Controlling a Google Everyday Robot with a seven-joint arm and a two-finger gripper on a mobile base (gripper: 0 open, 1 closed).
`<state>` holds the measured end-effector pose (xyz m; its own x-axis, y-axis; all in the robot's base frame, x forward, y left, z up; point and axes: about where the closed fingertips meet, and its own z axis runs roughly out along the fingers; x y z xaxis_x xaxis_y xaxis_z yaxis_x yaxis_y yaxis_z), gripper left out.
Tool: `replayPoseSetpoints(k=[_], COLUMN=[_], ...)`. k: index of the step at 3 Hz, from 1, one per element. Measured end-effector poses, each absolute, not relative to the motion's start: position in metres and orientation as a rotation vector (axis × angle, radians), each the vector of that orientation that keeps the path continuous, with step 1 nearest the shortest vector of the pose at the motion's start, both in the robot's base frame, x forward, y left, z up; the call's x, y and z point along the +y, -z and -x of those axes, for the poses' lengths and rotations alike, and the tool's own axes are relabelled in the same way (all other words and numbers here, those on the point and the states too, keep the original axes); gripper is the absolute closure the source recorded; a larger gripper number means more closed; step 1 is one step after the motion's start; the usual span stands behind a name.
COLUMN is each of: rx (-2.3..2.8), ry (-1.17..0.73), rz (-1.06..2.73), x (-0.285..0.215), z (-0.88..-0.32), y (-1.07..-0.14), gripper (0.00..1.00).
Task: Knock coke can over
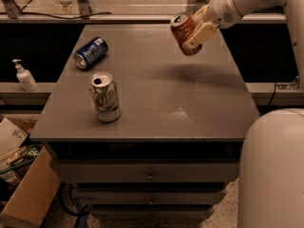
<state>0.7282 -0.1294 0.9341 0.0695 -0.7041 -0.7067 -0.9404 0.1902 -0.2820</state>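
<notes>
I will let go of the coke can, lying on its side on the grey table [186, 58] by the far edge of its shadow. The can is still held in the air.
The coke can [182, 31], red-orange with a silver top, is held in the air above the back right part of the grey table [156, 108], tilted with its top leaning left. My gripper [194, 32] comes in from the upper right and is shut on the coke can, one pale finger [199, 35] lying across its right side. The can's shadow falls on the table below it.
A dark blue can [90, 52] lies on its side at the back left. A white-and-green 7UP can [105, 97] stands upright at the front left. A soap dispenser [23, 76] stands on a ledge left of the table. Cardboard boxes [21, 184] sit on the floor lower left.
</notes>
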Motion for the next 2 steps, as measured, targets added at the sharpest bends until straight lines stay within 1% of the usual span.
replayPoseSetpoints(k=[2], rx=[1.682], ry=[-0.094], rz=[1.834], x=[-0.148], z=[-0.744], y=[-0.9], gripper=[1.0])
